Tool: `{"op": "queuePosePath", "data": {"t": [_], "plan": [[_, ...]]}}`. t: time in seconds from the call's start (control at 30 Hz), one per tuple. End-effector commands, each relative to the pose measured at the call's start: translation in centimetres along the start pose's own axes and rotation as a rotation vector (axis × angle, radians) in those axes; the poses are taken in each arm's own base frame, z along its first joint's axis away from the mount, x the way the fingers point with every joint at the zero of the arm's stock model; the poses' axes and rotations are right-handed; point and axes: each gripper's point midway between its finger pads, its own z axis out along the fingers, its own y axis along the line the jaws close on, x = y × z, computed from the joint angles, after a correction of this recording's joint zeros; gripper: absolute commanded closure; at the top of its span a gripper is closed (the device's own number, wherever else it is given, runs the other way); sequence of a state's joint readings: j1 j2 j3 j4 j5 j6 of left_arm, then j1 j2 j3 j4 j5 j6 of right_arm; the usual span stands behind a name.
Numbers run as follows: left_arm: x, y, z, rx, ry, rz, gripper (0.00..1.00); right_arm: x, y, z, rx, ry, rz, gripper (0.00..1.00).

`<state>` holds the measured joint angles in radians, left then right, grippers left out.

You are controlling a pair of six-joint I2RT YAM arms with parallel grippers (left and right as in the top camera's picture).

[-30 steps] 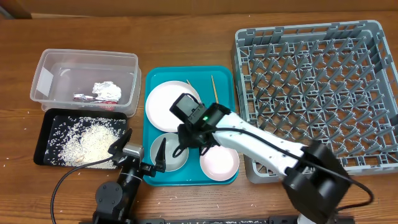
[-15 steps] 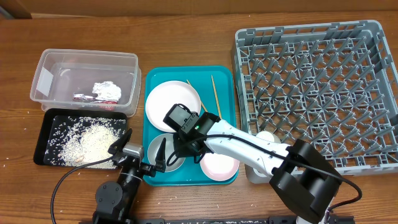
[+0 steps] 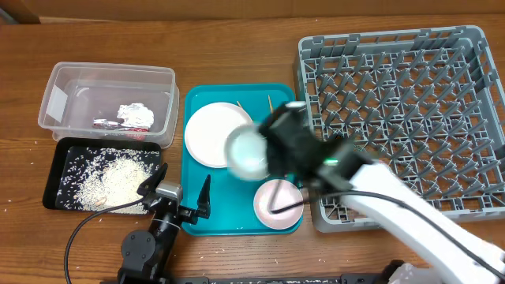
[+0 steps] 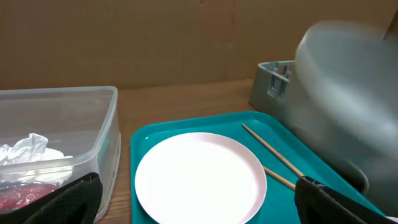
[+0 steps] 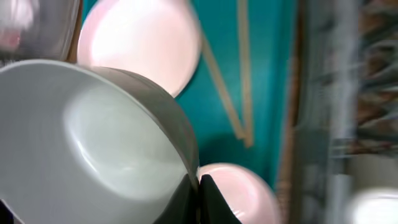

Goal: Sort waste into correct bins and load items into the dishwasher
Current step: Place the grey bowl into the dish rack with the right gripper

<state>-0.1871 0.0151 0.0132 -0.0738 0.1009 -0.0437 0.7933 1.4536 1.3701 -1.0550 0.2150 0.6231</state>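
The robot's right gripper will put the white bowl, now held tilted above the teal tray, down in the front part of the grey dish rack (image 3: 362,155), near the teal tray.
My right gripper (image 5: 198,186) is shut on the rim of a white bowl (image 5: 93,143). It holds the bowl (image 3: 246,151) tilted and blurred above the teal tray (image 3: 196,217). A pink bowl (image 3: 278,203) sits at the tray's front right, and the white plate (image 3: 211,132) lies at its back left. Two chopsticks (image 4: 273,152) lie beside the plate (image 4: 199,177). The grey dish rack (image 3: 402,110) stands to the right. My left gripper (image 3: 180,197) stays open at the tray's front left corner, with nothing between its fingers (image 4: 74,199).
The clear tub (image 3: 110,99) at the back left holds the crumpled wrapper (image 3: 132,115). In front of it, the black tray (image 3: 65,162) holds rice (image 3: 118,181). A few grains lie on the wooden table (image 3: 24,150) to the left of the trays.
My right gripper closed on the rim of the front-left bowl and lifted it off the teal tray, moving up and right. The left arm has not moved.
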Motion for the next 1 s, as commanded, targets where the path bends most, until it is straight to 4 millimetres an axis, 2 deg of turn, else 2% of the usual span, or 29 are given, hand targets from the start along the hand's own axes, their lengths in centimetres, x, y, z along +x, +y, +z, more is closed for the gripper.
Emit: {"op": "queuePosePath", "data": {"t": [0.0, 0.07, 0.1, 0.13, 0.17, 0.33, 0.4, 0.47, 0.53, 0.63, 0.77, 0.9, 0.97], "plan": [[0.1, 0.4, 0.0, -0.017, -0.007, 0.022, 0.00, -4.2, -5.7, -4.3, 0.090, -0.164, 0.035, 0.96], [0.1, 0.4, 0.0, -0.017, -0.007, 0.022, 0.00, -5.5, -10.6, -6.1, 0.228, -0.232, 0.115, 0.96], [0.1, 0.4, 0.0, -0.017, -0.007, 0.022, 0.00, -5.7, -11.9, -6.5, 0.279, -0.249, 0.131, 0.96], [0.1, 0.4, 0.0, -0.017, -0.007, 0.022, 0.00, -6.2, -14.3, -7.2, 0.388, -0.289, 0.156, 0.96], [0.1, 0.4, 0.0, -0.017, -0.007, 0.022, 0.00, -6.7, -15.8, -7.9, 0.476, -0.326, 0.163, 0.96], [0.1, 0.4, 0.0, -0.017, -0.007, 0.022, 0.00, -8.5, -19.6, -9.7, 0.796, -0.443, 0.137, 0.96], [0.1, 0.4, 0.0, -0.017, -0.007, 0.022, 0.00, -9.3, -21.7, -10.6, 0.976, -0.479, 0.125, 0.96], [0.1, 0.4, 0.0, -0.017, -0.007, 0.022, 0.00, -9.9, -23.6, -10.7, 1.090, -0.484, 0.136, 0.96], [0.1, 0.4, 0.0, -0.017, -0.007, 0.022, 0.00, -9.9, -25.3, -9.4, 1.144, -0.435, 0.152, 0.96], [0.1, 0.4, 0.0, -0.017, -0.007, 0.022, 0.00, -9.1, -28.0, -5.8, 1.151, -0.294, 0.185, 0.96], [0.1, 0.4, 0.0, -0.017, -0.007, 0.022, 0.00, -7.3, -29.6, -2.9, 1.172, -0.132, 0.157, 0.96], [0.1, 0.4, 0.0, -0.017, -0.007, 0.022, 0.00, -6.0, -29.0, -0.5, 1.149, -0.029, 0.109, 0.96], [0.1, 0.4, 0.0, -0.017, -0.007, 0.022, 0.00, -5.6, -27.4, 0.6, 1.096, -0.010, 0.093, 0.96]]}}
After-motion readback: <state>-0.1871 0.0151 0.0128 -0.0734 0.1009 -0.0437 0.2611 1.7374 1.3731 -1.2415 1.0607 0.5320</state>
